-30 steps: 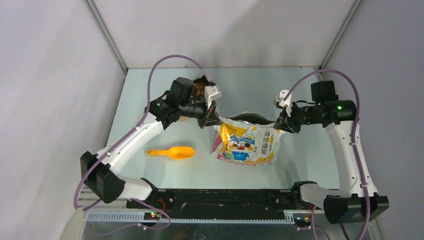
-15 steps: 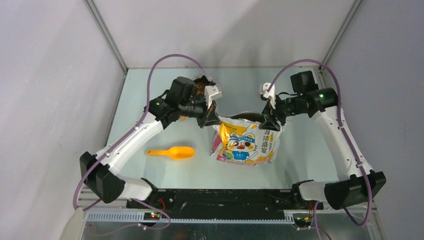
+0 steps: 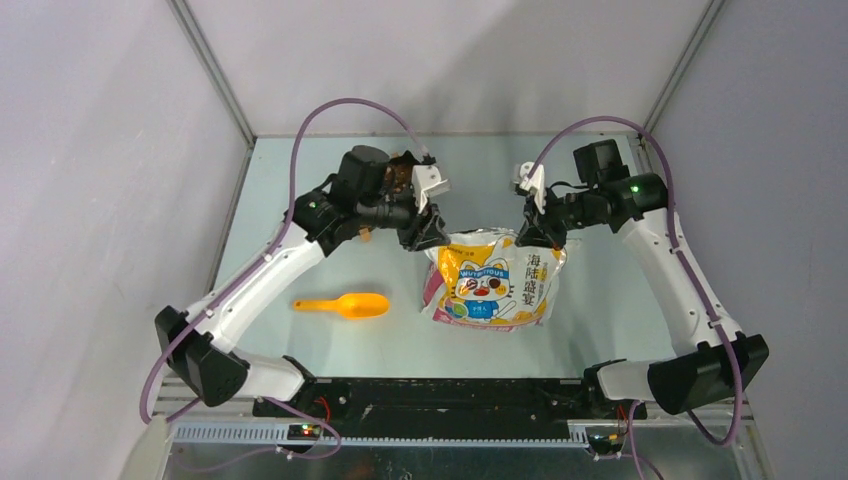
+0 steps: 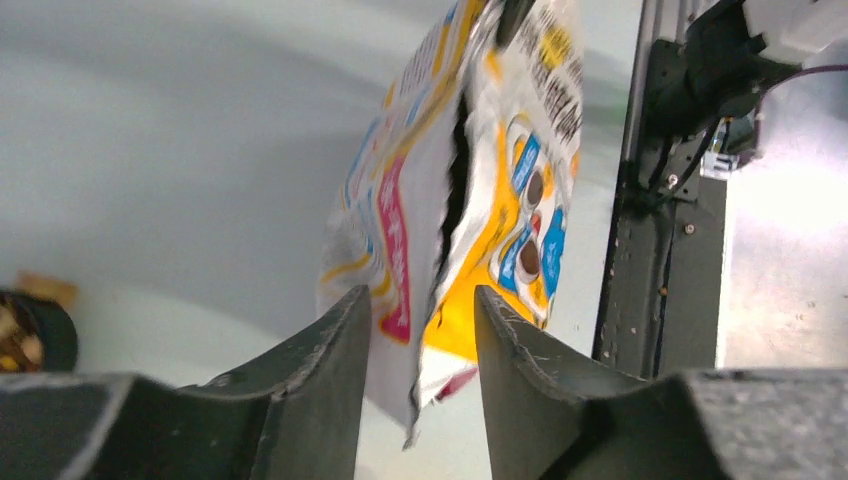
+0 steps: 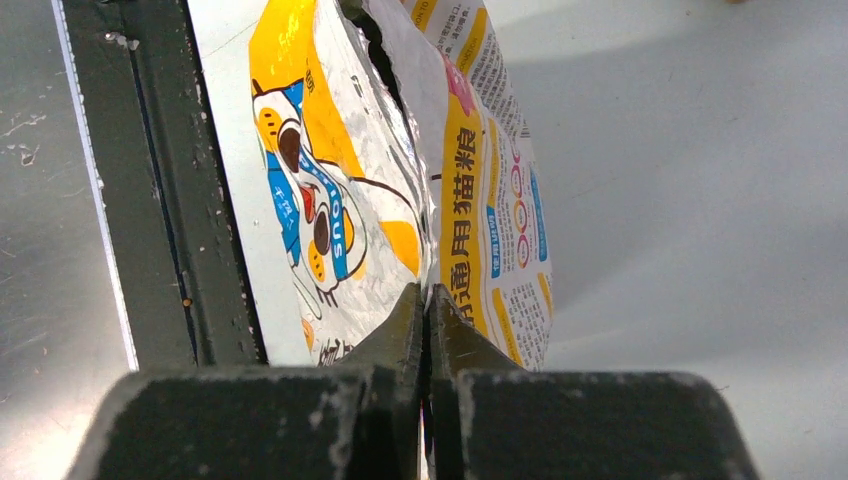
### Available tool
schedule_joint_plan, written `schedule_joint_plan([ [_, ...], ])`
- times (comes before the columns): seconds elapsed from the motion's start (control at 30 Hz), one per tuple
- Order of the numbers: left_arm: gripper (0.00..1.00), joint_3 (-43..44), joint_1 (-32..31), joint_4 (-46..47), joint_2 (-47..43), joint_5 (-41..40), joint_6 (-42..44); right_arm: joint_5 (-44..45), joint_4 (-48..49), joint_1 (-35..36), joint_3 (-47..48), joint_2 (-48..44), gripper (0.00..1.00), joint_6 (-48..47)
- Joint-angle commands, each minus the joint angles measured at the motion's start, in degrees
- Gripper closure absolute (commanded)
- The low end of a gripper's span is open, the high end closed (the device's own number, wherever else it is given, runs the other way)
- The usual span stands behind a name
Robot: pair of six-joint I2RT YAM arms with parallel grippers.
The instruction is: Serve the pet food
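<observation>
The bag's opening gapes beyond my right gripper's hold. Next, my left gripper pinches the bag's corner while my right gripper takes the bag's edge nearer the gap (image 3: 507, 235).
The printed cat bag (image 3: 495, 285) stands in the middle of the table, its top edge slit open (image 4: 458, 190). My left gripper (image 3: 428, 232) is at the bag's top left corner, open (image 4: 420, 300), with the corner hanging loose between its fingers. My right gripper (image 3: 540, 232) is shut on the bag's top right edge (image 5: 428, 292). Brown pet food (image 3: 398, 177) shows in a dark bowl (image 4: 40, 340) behind the left wrist, mostly hidden by the arm. An orange scoop (image 3: 345, 304) lies on the table left of the bag.
The dark front rail (image 3: 450, 395) with both arm bases runs along the near edge. Grey walls enclose the table on the left, back and right. Purple cables (image 3: 340, 105) loop above both arms.
My right gripper swung left to the bag's top right edge and shut on it. My left gripper opened and let go of the left corner. The bag's mouth has flattened.
</observation>
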Motion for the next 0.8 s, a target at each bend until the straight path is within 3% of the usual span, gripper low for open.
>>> schedule_joint_plan([
  [0.0, 0.5, 6.2, -4.6, 4.0, 0.9, 0.5, 8.5, -3.0, -1.2, 0.8, 3.1, -3.2, 1.0, 0.5],
  [0.1, 0.48, 11.6, -6.8, 0.6, 5.2, 1.1, 11.9, -1.6, -1.4, 1.7, 3.6, -3.8, 1.0, -0.2],
  [0.27, 0.5, 12.8, -8.8, -2.5, 10.0, 4.2, 16.6, -1.6, -0.9, 1.8, 4.8, -4.7, 1.0, 0.2],
  [0.4, 0.66, 11.9, -8.9, -3.9, 11.3, 5.9, 18.1, -0.8, -1.5, 2.2, 4.5, -5.6, 1.0, -1.1],
  [0.53, 0.85, 10.2, -8.9, -1.5, 10.9, 3.7, 16.4, -0.1, -2.1, 2.9, 3.4, -6.4, 1.0, -3.0],
  [0.67, 0.98, 8.4, -8.6, -1.5, 9.8, 0.6, 16.2, -0.2, -2.1, 3.2, 0.6, -8.5, 1.0, -6.2],
  [0.77, 1.0, 6.1, -7.6, 0.6, 7.6, 0.7, 14.8, 0.0, 3.7, 3.3, -3.2, -12.2, 0.93, -3.2],
])
